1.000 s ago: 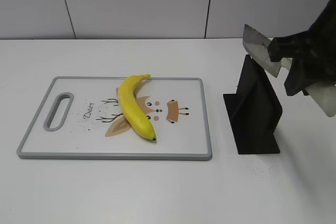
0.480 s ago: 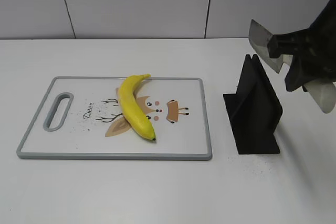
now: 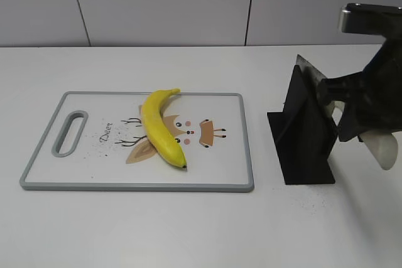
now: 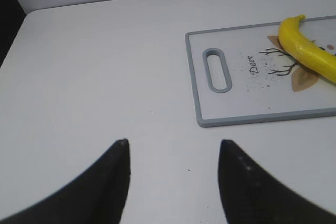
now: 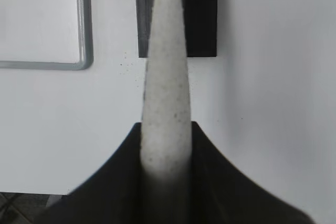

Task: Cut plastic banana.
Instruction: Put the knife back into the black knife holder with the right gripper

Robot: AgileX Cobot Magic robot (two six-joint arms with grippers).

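Observation:
I will use my right gripper to release the knife seated in the black knife holder (image 3: pixel 325 112) (image 5: pixel 169 11), with its white handle sticking out.
The plastic banana (image 3: pixel 160 130) lies whole on the grey-rimmed cutting board (image 3: pixel 94 167), stem towards the far edge. It also shows at the right edge of the left wrist view (image 4: pixel 307 53), on the board (image 4: pixel 236 103). My right gripper (image 3: pixel 348 105) is shut on the white handle (image 5: pixel 165 51) of a knife. The blade (image 3: pixel 309 70) sits at the top of the black knife holder (image 3: pixel 304 136), to the right of the board. My left gripper (image 4: pixel 173 142) is open and empty over bare table, left of the board, and is out of the exterior view.
The knife holder (image 5: pixel 202 14) stands just right of the board's right edge (image 5: pixel 84 35). A white tiled wall runs along the back of the table. A dark edge shows at the table's far left corner (image 4: pixel 8 14).
My right gripper has lowered the knife; the blade has come down from above the holder to its top edge. The banana and left gripper have not moved.

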